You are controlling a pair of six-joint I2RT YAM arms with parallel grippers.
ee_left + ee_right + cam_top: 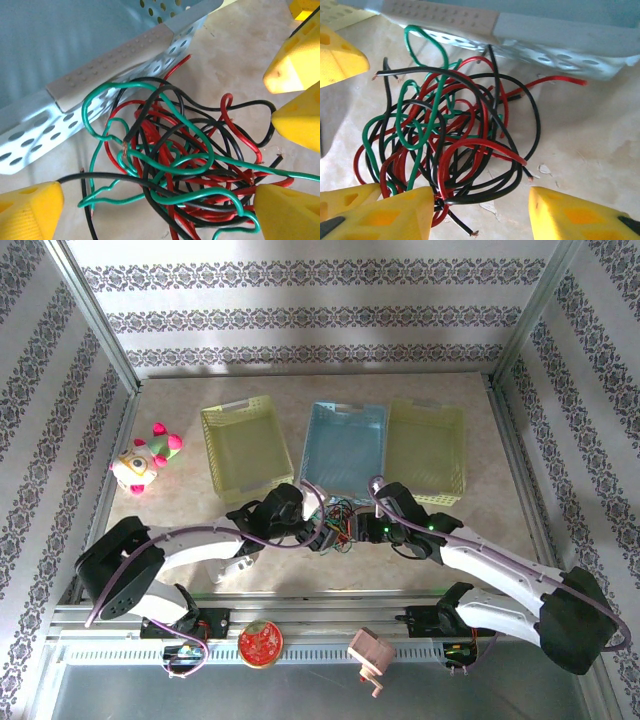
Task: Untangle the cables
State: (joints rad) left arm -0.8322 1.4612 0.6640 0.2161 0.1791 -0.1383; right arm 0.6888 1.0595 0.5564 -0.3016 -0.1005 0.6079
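Note:
The red loop lies across the black coils, so my right gripper should pinch the red loop (521,160) and draw it out while my left gripper, which is still open, should close on the tangle and hold it.
The cables (340,518) lie in one tangle of red, green and black wires on the table, just in front of the blue basket (343,445). My left gripper (312,532) sits at the tangle's left side. In the left wrist view it (160,200) is open wide, with the near part of the cables (175,165) between its yellow fingers (30,212). My right gripper (366,530) is at the tangle's right side. In the right wrist view it (480,200) is open, its left finger (395,215) touching black and red loops of the cables (445,135).
The blue basket's perforated wall (75,95) stands right behind the tangle. Yellow baskets (245,445) (427,452) flank it. A plush toy (145,460) sits far left. A red round tin (260,643) and a pink object (368,652) rest on the front rail.

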